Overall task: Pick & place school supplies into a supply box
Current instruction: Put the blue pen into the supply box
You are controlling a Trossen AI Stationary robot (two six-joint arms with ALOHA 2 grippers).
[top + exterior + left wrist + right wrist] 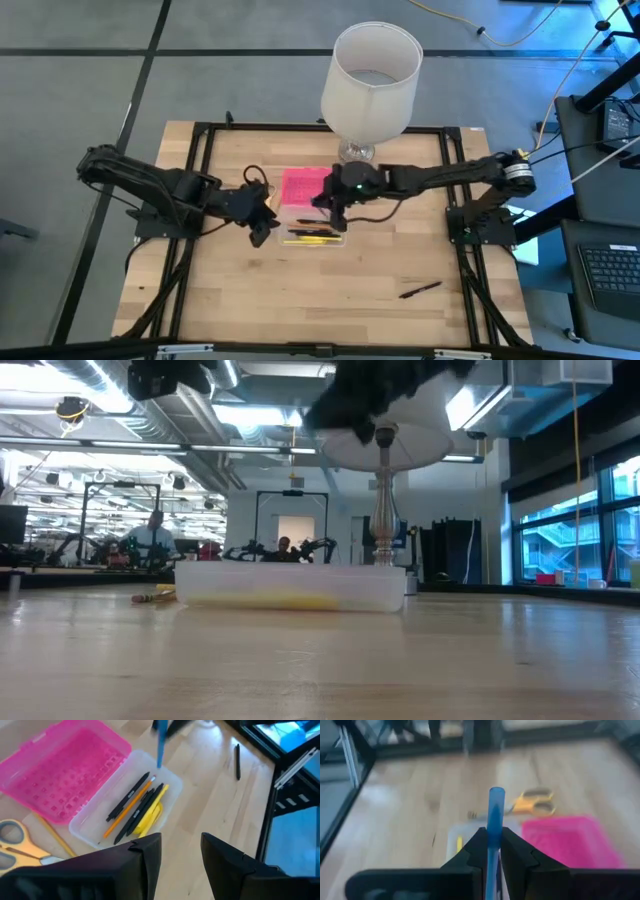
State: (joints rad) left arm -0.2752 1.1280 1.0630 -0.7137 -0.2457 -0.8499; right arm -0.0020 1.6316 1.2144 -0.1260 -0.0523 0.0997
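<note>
My right gripper is to put the blue pen down in the clear tray (pixel 319 229) (pixel 489 867) next to the dark pens.
The supply box lies open mid-table, its pink lid (pixel 65 770) flat beside the clear tray (pixel 95 827). Dark pens and yellow pencils (pixel 135 805) lie in the tray. My right gripper (pixel 492 837) hangs above the tray's far end, shut on a blue pen (pixel 496 805). My left gripper (pixel 181 845) hovers open at the tray's left end (pixel 262 228), with nothing between its fingers. Yellow-handled scissors (pixel 15 845) and a loose pencil (pixel 52 835) lie flat on the table beside the lid. A black pen (pixel 420 290) lies on the table near the right front. My right gripper pinches the blue pen's shaft (pixel 493 844) between its two fingers. The pen runs along the fingers and sticks out well past their tips. It is lifted clear, and its free end (pixel 160 762) hangs well above the tray.
A white lamp (pixel 372 70) stands on the table's far side, right behind the box. Black frame rails (pixel 200 150) run along the table's left, right and far edges. Bare wood stretches in front of the tray to the near edge.
</note>
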